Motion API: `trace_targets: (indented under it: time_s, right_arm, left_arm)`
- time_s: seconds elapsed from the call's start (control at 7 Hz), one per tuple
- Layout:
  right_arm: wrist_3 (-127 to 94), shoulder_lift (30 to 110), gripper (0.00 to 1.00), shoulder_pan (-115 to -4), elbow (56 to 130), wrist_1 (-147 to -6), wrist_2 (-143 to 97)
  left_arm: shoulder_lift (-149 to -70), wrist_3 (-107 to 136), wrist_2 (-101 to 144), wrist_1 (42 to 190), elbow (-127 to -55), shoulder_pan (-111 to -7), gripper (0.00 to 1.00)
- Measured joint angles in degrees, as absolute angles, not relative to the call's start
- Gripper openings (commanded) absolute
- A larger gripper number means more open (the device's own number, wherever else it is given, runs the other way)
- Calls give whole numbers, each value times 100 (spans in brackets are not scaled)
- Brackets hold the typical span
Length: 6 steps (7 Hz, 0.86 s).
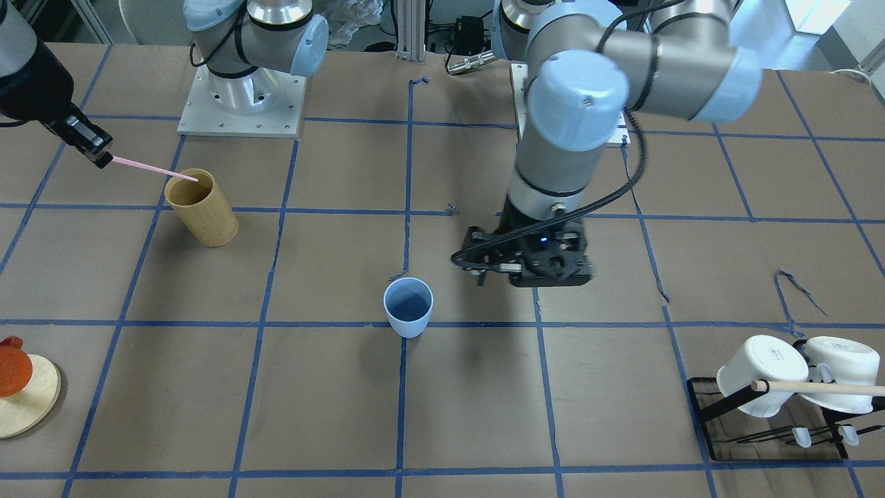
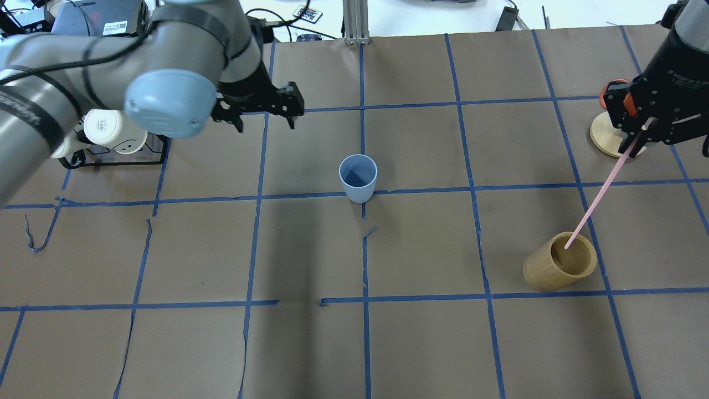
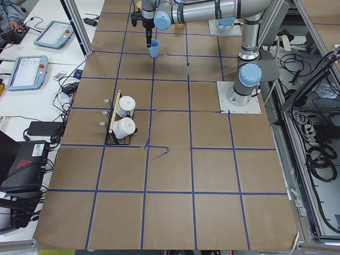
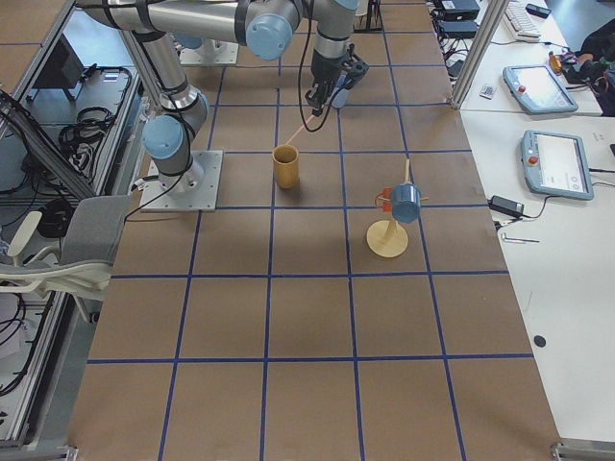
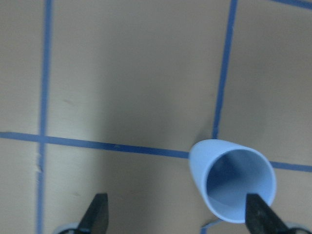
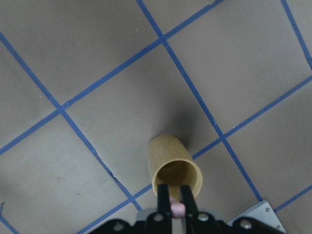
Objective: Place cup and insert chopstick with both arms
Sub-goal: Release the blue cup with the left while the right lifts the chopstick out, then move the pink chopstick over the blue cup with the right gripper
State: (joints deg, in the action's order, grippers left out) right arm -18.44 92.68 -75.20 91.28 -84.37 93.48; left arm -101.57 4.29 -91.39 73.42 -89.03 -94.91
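Note:
Next, my right gripper releases the pink chopstick inside the pale blue cup (image 1: 403, 315), so that it leans on the cup's rim.
The pale blue cup (image 1: 408, 306) stands upright on the table near the middle, also in the overhead view (image 2: 358, 177). My left gripper (image 2: 265, 119) is open and empty, hovering beside and above the cup; in the left wrist view the cup (image 5: 233, 179) lies close to one fingertip (image 5: 261, 217). My right gripper (image 2: 637, 147) is shut on the upper end of the pink chopstick (image 2: 598, 194). The stick slants down with its lower end just above the mouth of the tan bamboo cylinder (image 2: 562, 260). The right wrist view shows the cylinder (image 6: 173, 165) straight below the shut fingers.
A black rack with white mugs (image 1: 781, 377) and a wooden dowel (image 1: 823, 387) stands on my left side. A round wooden stand (image 2: 609, 136) with an orange piece sits in front of my right gripper. Blue tape lines cross the brown table.

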Motion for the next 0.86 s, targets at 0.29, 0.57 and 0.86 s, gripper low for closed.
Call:
trace_targets:
  time_s: [0.29,0.57,0.86]
  right_arm:
    - [-2163,9195,0,-7932,9072,-8895,9121]
    - [-3160,8908,0,-8923,9064,-9688,9268]
    - [-4100,8634,0,-10000,9060,-10488,9547]
  left_arm:
    - [-9628,-92,-9221,7690,-8853,-9168,100]
    - [-9297,-211,-9187,7867,-8919,-8985,100]
    - [-9224,-192,-9191,7904,-8941,-8880,100]
